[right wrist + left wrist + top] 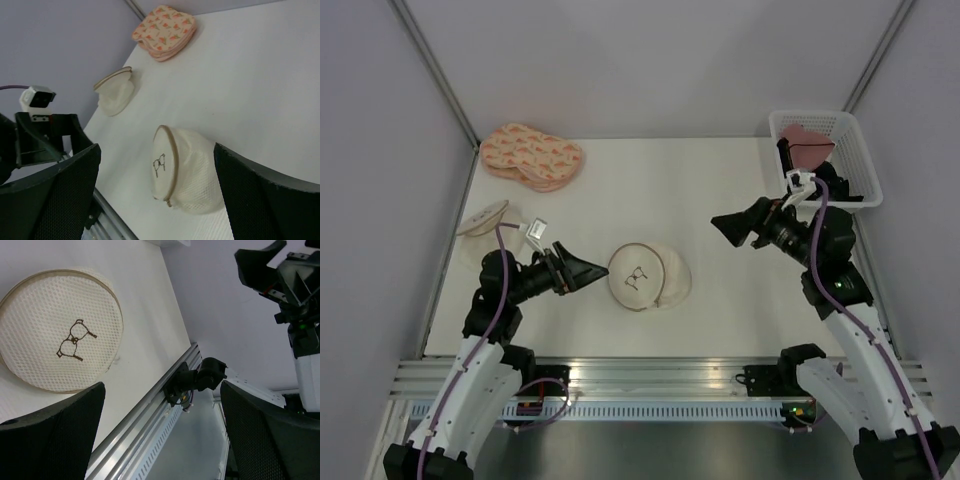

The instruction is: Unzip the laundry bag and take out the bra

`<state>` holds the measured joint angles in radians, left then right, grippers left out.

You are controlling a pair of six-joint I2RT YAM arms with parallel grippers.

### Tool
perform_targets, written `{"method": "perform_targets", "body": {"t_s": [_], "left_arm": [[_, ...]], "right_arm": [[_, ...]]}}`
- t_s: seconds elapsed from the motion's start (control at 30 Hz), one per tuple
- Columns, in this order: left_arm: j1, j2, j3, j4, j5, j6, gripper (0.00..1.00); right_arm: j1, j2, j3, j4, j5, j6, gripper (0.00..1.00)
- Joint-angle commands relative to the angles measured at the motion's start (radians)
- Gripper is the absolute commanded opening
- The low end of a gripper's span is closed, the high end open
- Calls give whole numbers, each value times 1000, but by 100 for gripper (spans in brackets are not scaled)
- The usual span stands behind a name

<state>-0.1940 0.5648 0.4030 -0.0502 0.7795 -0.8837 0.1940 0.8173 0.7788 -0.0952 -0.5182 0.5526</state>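
Next, my left gripper grips the laundry bag's tan zip rim (630, 307) (68, 392) at its near side, which faces the metal rail.
The laundry bag (648, 277) is a round cream mesh pouch with a tan zip rim and a small black mark. It lies shut at the front middle of the table. It also shows in the left wrist view (55, 335) and the right wrist view (190, 170). The bra lies at the back left. My left gripper (597, 270) is open and empty, just left of the bag and apart from it; the left wrist view (162, 385) shows its jaws wide. My right gripper (725, 225) is open and empty, raised to the right of the bag; its jaws also stand wide in the right wrist view (156, 147).
The peach patterned padded bra (532, 155) lies at the back left. A plain translucent round pouch (485, 220) lies at the left edge. A white basket (840, 165) at the back right holds a pink garment (808, 140). A metal rail (650, 370) runs along the table's front.
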Motion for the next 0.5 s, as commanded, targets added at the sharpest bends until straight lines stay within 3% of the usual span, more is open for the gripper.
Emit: {"method": "perform_targets", "body": {"t_s": [0.0,0.13,0.23,0.3,0.47], "left_arm": [[-5,-28,2,30,-13,9,100],[-7,-29,-53,82,-6,-12,99],[-15,-31,-153,162,-52,-125,99],[-38,-58,-236,182,-138,-222,100],[-130,-187,-378,197,-353,-386,100]], "right_arm": [[1,-150,14,-33,-59,93,98],[2,-226,-50,-138,96,220,98],[2,-244,-137,1,35,269,98],[2,-227,-180,35,-13,288,98],[2,-247,-196,-3,38,212,98]]}}
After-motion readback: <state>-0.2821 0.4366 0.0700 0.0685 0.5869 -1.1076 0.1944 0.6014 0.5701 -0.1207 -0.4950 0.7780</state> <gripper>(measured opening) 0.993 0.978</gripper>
